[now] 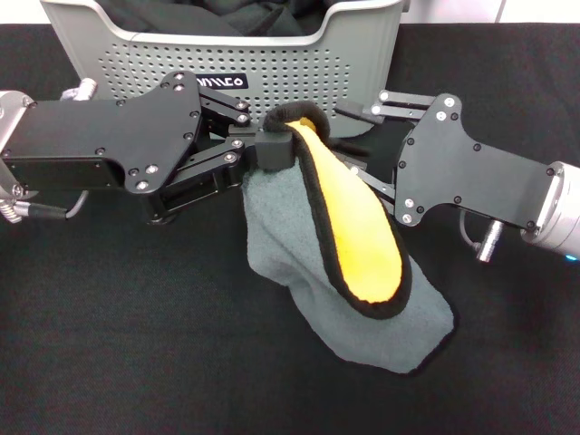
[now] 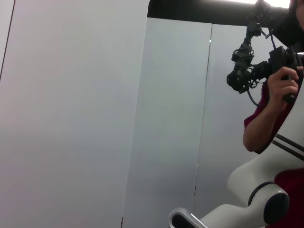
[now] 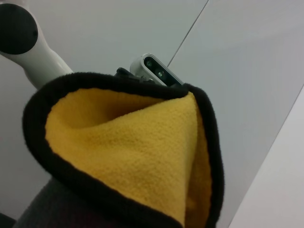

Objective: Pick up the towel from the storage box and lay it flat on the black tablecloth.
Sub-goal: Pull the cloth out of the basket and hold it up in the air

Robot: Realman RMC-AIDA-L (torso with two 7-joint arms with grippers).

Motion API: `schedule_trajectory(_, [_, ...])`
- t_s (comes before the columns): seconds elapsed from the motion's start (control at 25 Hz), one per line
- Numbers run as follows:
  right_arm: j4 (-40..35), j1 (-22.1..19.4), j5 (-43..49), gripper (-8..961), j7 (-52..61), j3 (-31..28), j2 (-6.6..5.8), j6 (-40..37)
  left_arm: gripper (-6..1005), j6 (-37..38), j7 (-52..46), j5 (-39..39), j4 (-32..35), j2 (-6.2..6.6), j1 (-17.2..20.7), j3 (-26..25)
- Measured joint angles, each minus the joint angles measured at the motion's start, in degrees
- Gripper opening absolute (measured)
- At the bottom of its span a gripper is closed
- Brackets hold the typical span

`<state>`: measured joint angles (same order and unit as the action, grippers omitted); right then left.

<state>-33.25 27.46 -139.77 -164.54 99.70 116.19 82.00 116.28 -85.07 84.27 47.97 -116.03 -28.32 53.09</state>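
The towel's curled top edge is just past the open fingers of my right gripper, so that gripper should reach in and close on that edge (image 1: 321, 120) before it lifts the towel.
The towel (image 1: 362, 245) hangs folded in front of the storage box (image 1: 299, 68), orange-yellow side facing right, grey side facing left, black trim around it. Its lower end rests on the black tablecloth (image 1: 136, 344). My left gripper (image 1: 275, 145) comes in from the left and is shut on the towel's top edge. My right gripper (image 1: 337, 145) comes in from the right and is still open, close to the same top part from the other side. The right wrist view shows the towel's yellow fold (image 3: 133, 156) close up. The left wrist view shows none of these.
A plain black cloth (image 1: 227, 18) lies inside the storage box, which stands at the back edge of the tablecloth. The left wrist view shows wall panels, a person with a camera rig (image 2: 270, 109) and my white body (image 2: 256, 190).
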Motion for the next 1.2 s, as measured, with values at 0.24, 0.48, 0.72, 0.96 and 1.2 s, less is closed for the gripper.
schedule_trajectory(0.24, [0.0, 0.7, 0.0, 312, 0.0, 0.7, 0.0, -1.2, 38, 0.0, 0.0, 0.0, 0.0, -0.03, 0.1, 0.0])
schedule_trajectory(0.48, [0.0, 0.8, 0.0, 157, -0.3, 1.1, 0.0, -1.0, 38, 0.0, 0.0, 0.2, 0.0, -0.08, 0.0, 0.0])
schedule_trajectory(0.72, [-0.5, 0.4, 0.0, 108, -0.8, 1.1, 0.0, -0.5, 38, 0.0, 0.0, 0.4, 0.0, -0.07, 0.3, 0.0])
schedule_trajectory(0.96, [-0.2, 0.7, 0.0, 92, -0.8, 1.1, 0.0, -0.8, 38, 0.1, 0.0, 0.3, 0.0, -0.07, 0.0, 2.0])
schedule_trajectory(1.2, [-0.6, 1.0, 0.0, 88, -0.5, 1.0, 0.0, -1.7, 39, 0.1, 0.0, 0.2, 0.0, -0.63, 0.0, 2.4])
